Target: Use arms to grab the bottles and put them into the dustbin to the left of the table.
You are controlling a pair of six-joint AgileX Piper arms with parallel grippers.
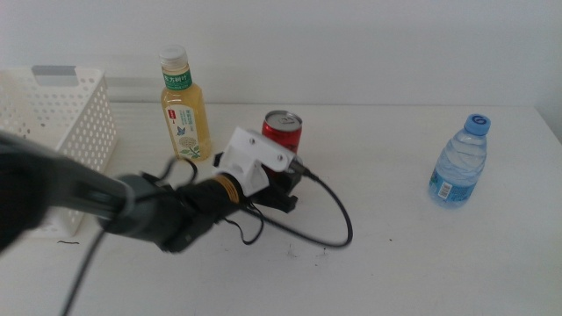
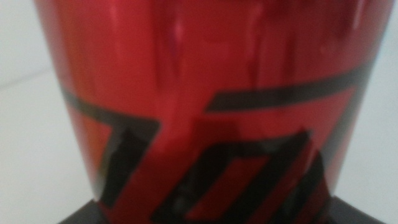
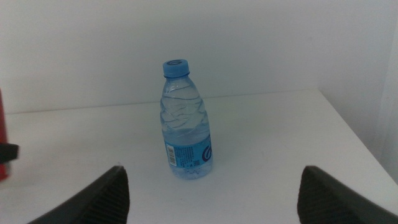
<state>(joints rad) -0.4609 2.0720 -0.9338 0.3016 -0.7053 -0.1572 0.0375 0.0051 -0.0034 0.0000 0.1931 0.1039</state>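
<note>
My left gripper is to release the slim red soda can. It will leave the can on the bottom inside the white basket (image 1: 33, 153).
The slim red soda can (image 1: 282, 130) stands upright mid-table. My left gripper (image 1: 285, 187) is right at its lower half, and the can (image 2: 205, 93) fills the left wrist view. The yellowish tea bottle (image 1: 184, 110) with a white cap stands just behind the left arm. At the right of the table stands the small water bottle (image 1: 459, 162) with a blue cap. It shows upright (image 3: 185, 124) ahead of my right gripper (image 3: 212, 173), which is open, holds nothing and is apart from it. The white basket (image 1: 53, 114) sits at the far left.
The left arm's black cable (image 1: 338, 215) loops over the white table (image 1: 421, 263) in front of the can. The table's right edge (image 3: 367, 146) lies just beyond the water bottle. A sliver of the red can (image 3: 3, 134) shows in the right wrist view.
</note>
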